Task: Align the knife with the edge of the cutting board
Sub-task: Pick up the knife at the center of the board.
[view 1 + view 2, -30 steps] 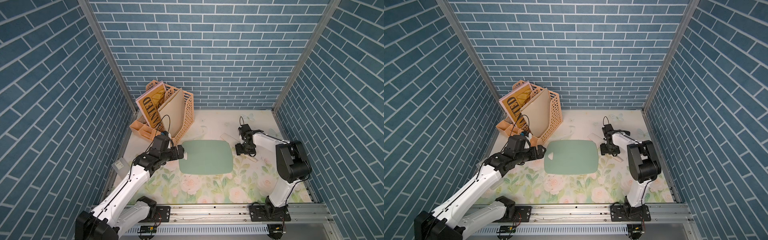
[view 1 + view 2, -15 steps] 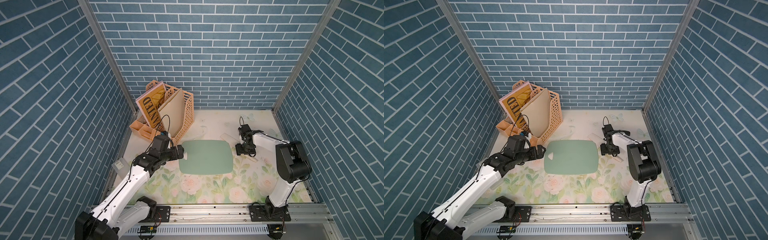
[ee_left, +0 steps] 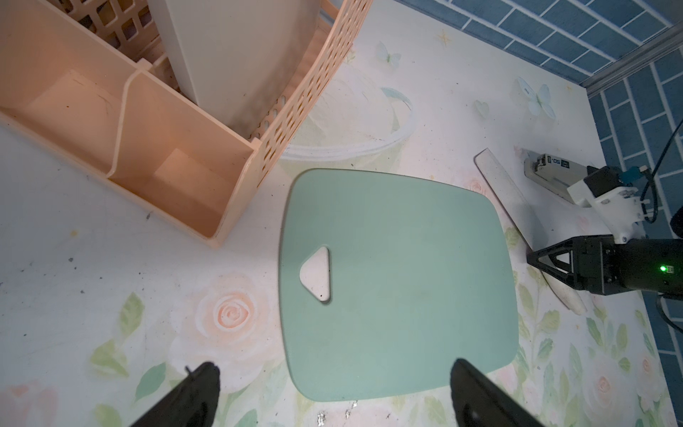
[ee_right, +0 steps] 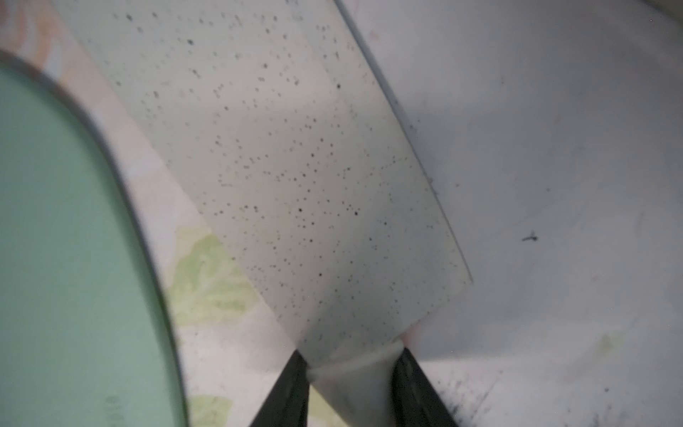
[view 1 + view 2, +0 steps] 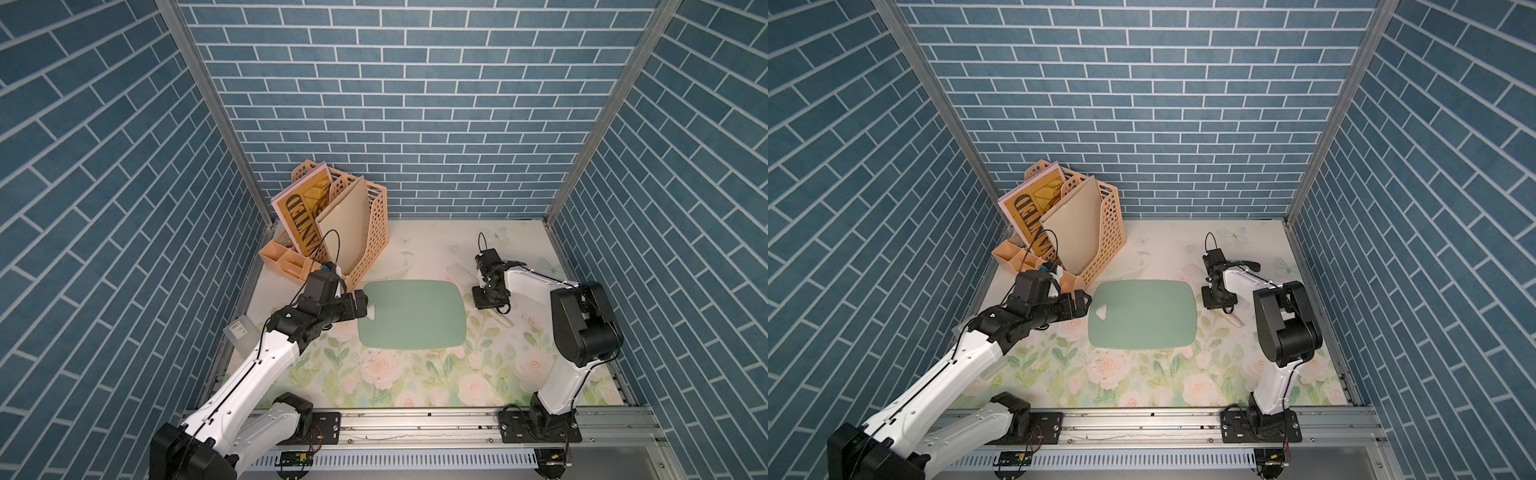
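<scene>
The knife slants away from the edge of the cutting board, so the robot's right gripper needs to grip it farther down its handle (image 3: 568, 293) and turn it parallel to that edge.
The mint-green cutting board (image 5: 411, 316) (image 5: 1142, 316) lies flat mid-table, its triangular hole (image 3: 316, 277) toward the left arm. The knife (image 5: 459, 272) (image 3: 506, 192) lies slanted on the mat just off the board's right short edge, its pale speckled blade (image 4: 295, 166) pointing to the back. My right gripper (image 5: 488, 303) (image 4: 351, 366) points down at it, shut on the knife where the blade meets the handle. The handle's end (image 5: 503, 321) sticks out toward the front. My left gripper (image 5: 365, 307) (image 3: 332, 388) hovers open by the board's left edge, holding nothing.
A peach file rack (image 5: 357, 232) holding a "WANTED" book and a beige folder stands at the back left, with a low compartment tray (image 3: 122, 129) in front of it. A stapler (image 3: 550, 173) lies behind the knife near the right wall. A small clear labelled box (image 5: 239, 332) sits at the left edge.
The right gripper's fingers have closed in onto the knife. Neither arm has visibly shifted, and the board lies where it was, but the knife has turned slightly, its blade tip swinging to the right.
</scene>
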`<action>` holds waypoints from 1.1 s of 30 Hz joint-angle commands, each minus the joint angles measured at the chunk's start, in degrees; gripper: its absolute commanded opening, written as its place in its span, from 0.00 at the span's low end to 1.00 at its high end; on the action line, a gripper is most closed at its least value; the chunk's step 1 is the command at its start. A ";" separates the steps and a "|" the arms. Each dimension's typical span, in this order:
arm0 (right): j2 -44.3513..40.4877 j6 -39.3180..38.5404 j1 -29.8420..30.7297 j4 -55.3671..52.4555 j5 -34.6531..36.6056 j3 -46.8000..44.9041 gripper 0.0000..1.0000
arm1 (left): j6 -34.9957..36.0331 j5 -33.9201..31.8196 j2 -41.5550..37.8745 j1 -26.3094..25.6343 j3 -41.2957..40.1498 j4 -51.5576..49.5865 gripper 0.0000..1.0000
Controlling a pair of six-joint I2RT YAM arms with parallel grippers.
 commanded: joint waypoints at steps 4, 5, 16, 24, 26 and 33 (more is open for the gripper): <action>-1.92 0.44 0.05 0.16 0.05 -3.24 0.23 | 0.72 -0.52 -0.21 0.33 -0.91 -0.37 1.00; -2.22 0.64 0.05 0.42 0.21 -3.53 0.20 | 0.71 -0.47 -0.15 0.37 -0.91 -0.42 1.00; -5.15 7.78 0.05 4.59 -4.42 -7.62 0.00 | 0.62 -0.71 -0.24 0.35 -1.00 -0.37 1.00; -5.78 10.48 0.05 5.84 -4.91 -8.91 0.03 | 0.64 -0.71 -0.24 0.37 -1.02 -0.42 1.00; -6.16 10.51 0.13 6.28 -5.42 -9.19 0.25 | 0.62 -0.71 -0.27 0.35 -1.08 -0.46 1.00; -8.22 7.24 0.06 5.92 -5.28 -9.79 0.58 | 0.65 -0.73 -0.35 0.35 -1.09 -0.43 1.00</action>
